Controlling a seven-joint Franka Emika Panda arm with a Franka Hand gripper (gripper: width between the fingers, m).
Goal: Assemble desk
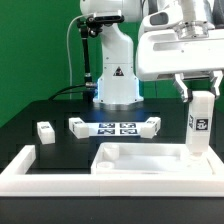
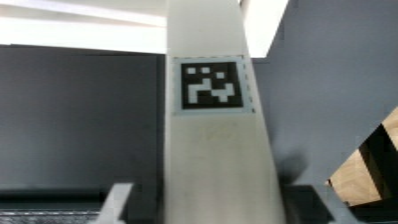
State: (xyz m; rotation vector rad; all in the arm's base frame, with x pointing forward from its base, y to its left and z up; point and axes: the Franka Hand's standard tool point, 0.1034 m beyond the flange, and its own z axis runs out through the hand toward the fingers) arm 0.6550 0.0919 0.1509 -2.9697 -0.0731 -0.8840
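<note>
The white desk leg will stand upright on the desk top's corner (image 1: 201, 166) just beneath it when my gripper lets go of it.
My gripper (image 1: 201, 90) is shut on a white square desk leg (image 1: 200, 122) and holds it upright at the exterior view's right. The leg's lower end reaches the far right corner of the white tray-like desk top (image 1: 105, 160); whether it touches I cannot tell. In the wrist view the leg (image 2: 214, 130) fills the middle, its black-and-white tag facing the camera. Both fingers (image 2: 121, 203) press against its sides around the gripper (image 2: 214, 205). A second short white leg (image 1: 45, 131) lies on the black table at the left.
The marker board (image 1: 117, 127) lies flat behind the desk top. A long low white border wall (image 1: 30, 170) runs along the front left. The robot base (image 1: 116, 85) stands at the back. A brown surface (image 2: 377, 165) shows at the wrist view's edge.
</note>
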